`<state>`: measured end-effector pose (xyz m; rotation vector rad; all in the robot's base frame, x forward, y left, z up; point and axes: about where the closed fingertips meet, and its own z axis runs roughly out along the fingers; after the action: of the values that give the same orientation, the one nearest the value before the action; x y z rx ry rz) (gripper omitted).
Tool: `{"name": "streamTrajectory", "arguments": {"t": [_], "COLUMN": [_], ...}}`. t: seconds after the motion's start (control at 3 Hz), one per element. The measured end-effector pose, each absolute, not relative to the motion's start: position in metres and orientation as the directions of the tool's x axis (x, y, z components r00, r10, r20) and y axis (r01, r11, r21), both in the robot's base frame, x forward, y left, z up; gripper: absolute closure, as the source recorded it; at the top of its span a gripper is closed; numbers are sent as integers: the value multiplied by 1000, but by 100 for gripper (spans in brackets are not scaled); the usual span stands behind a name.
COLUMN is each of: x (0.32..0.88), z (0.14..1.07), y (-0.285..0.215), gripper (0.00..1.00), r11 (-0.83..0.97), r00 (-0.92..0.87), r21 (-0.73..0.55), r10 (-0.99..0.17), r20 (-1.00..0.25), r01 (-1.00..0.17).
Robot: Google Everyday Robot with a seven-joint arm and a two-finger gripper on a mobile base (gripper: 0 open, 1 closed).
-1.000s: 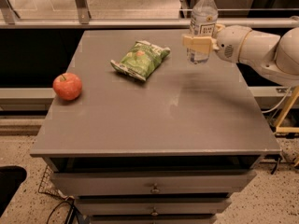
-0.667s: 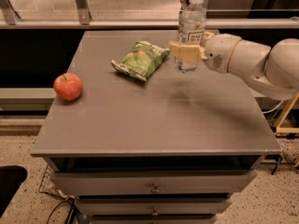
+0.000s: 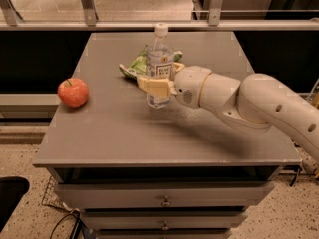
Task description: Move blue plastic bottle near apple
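My gripper has the plastic bottle. I should put it down on the grey table (image 3: 113, 126) beside the apple, toward the front edge.
A clear plastic bottle (image 3: 159, 59) with a white cap and a white label stands upright, held above the middle of the grey table (image 3: 124, 133). My gripper (image 3: 158, 85) is shut on the bottle's lower half, its cream fingers (image 3: 152, 85) wrapped around it. The white arm reaches in from the right. The red-orange apple (image 3: 73, 92) sits at the table's left edge, well to the left of the bottle.
A green crinkled snack bag (image 3: 135, 66) lies just behind the bottle, partly hidden by it. Drawers (image 3: 164, 198) are under the tabletop. A metal rail (image 3: 159, 26) runs along the far edge. The tabletop drops off to the speckled floor at the left and front.
The gripper has carried the bottle left, from the table's far right to its middle, in front of the snack bag and closer to the apple.
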<state>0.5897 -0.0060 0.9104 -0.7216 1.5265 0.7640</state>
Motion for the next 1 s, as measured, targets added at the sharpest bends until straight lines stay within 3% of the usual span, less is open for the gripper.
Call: {"name": "streamTrajectory", "arguments": {"t": [1.0], "x": [537], "z": [879], "y": [105], "gripper": [100], "r11": [516], "r00": [-56], "r21": [-6], "r10": [-105], "r20": [-993], "r01": [-857]}}
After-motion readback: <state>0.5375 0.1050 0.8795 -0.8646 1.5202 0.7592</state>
